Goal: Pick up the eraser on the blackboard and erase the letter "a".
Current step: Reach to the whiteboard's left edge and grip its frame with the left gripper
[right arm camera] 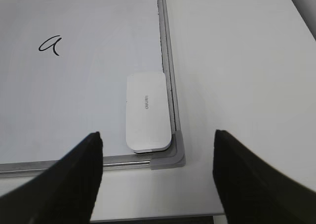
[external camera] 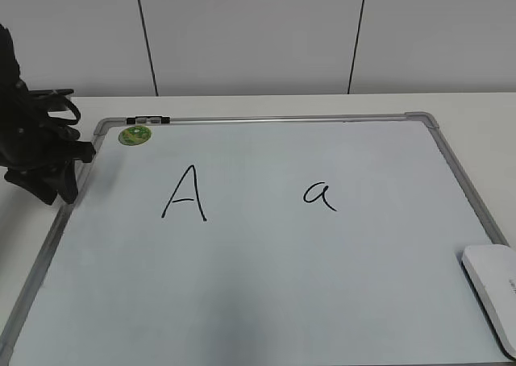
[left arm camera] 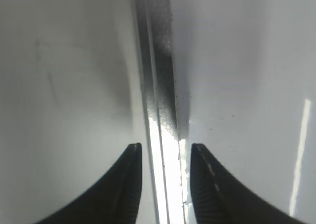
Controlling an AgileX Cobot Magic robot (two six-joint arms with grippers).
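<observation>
The middle of the long sides [external camera: 482, 295] [right arm camera: 127, 108] of the white eraser is the next place for my right gripper to close, with its fingers across the eraser's width.
The board [external camera: 266, 301] is a whiteboard with a silver frame lying flat on the table. The white eraser [external camera: 493, 292] lies at its near right corner; it also shows in the right wrist view [right arm camera: 146, 113], against the frame. The letter "a" [external camera: 319, 194] is written right of centre, also visible in the right wrist view [right arm camera: 50, 44]. A capital "A" [external camera: 185, 193] stands to its left. My right gripper [right arm camera: 157, 155] is open and empty, above the table just off the board's corner, near the eraser. My left gripper [left arm camera: 165, 157] is open, straddling the board's left frame [left arm camera: 160, 86], and also shows in the exterior view [external camera: 64, 185].
A round green magnet [external camera: 135, 135] sits at the board's far left corner, next to a black-and-silver clip [external camera: 148, 121] on the top frame. The grey corner piece [right arm camera: 172, 157] is beside the eraser. White table [right arm camera: 237, 76] runs to the right of the board.
</observation>
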